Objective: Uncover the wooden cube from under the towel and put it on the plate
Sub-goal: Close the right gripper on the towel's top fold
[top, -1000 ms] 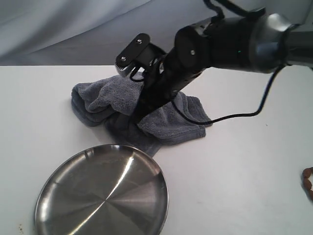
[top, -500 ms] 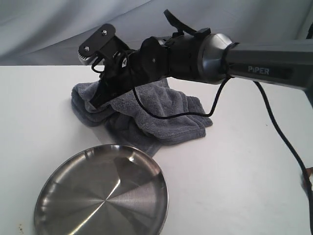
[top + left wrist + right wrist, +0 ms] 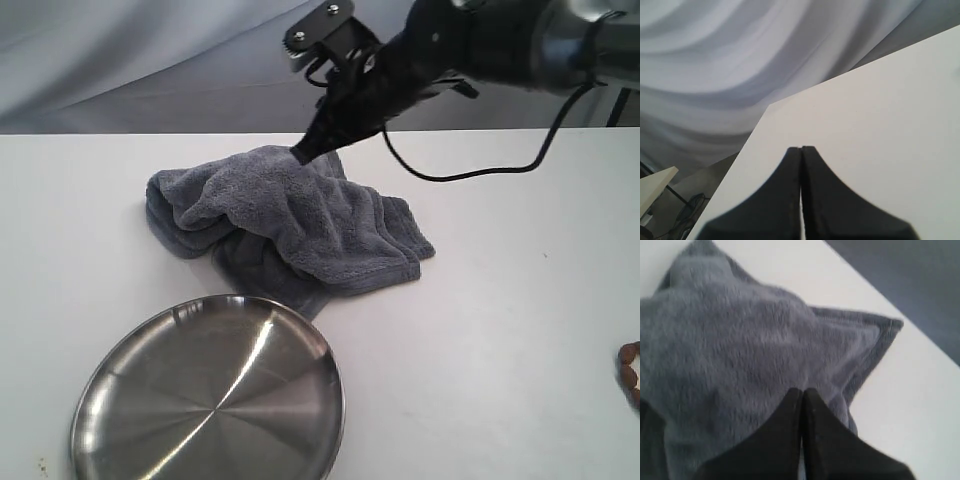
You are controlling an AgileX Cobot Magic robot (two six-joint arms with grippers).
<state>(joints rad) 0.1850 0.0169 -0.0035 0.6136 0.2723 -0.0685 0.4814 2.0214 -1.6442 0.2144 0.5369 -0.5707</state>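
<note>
The middle fold of the grey-blue towel (image 3: 298, 240), on the towel's side toward the plate, will be gripped by my right gripper so that it can lift the towel off the cube.
The grey-blue towel (image 3: 290, 215) lies bunched on the white table, just beyond the plate (image 3: 200, 400), a shiny round steel dish at the front left. The wooden cube is hidden; no wood shows anywhere. My right gripper (image 3: 302, 153) reaches in from the upper right, its shut tip at the towel's far edge. In the right wrist view the two fingers are pressed together over the towel (image 3: 740, 340) with no cloth between them, so the right gripper (image 3: 801, 391) holds nothing. My left gripper (image 3: 801, 148) is shut over bare table near a table edge and is out of the exterior view.
The right arm's black cable (image 3: 470, 172) hangs in a loop above the table behind the towel. A small brown object (image 3: 630, 368) sits at the right edge of the table. A grey curtain (image 3: 120, 60) hangs behind the table's far edge.
The right arm left the towel's middle, swung to its left side, then rose and moved back to the far edge. The towel lies much as before, and the plate has not moved.
</note>
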